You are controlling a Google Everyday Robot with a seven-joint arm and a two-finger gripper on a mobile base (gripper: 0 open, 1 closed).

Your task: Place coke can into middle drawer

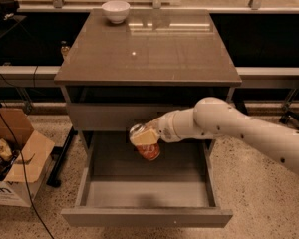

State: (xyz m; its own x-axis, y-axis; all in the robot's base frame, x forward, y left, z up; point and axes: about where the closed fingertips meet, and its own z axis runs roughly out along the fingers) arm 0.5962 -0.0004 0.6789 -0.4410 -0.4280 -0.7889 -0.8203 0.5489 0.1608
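The coke can will leave my gripper on the middle drawer's grey bottom (155, 188), where I will set it centred just behind the drawer's front panel.
The coke can (148, 151), red with a silver end, is held tilted in my gripper (144, 139) above the back half of the open middle drawer (145, 194). The gripper's tan fingers (145, 137) are closed around the can's upper part. The can hangs in the air over the drawer's grey floor, just below the closed flat drawer front (114, 116) above. My white arm (239, 128) reaches in from the right.
A white bowl (115, 10) sits at the back left of the cabinet top (149, 49). An open cardboard box (12, 158) with cables stands on the floor to the left. The drawer's front panel (147, 218) juts toward the camera.
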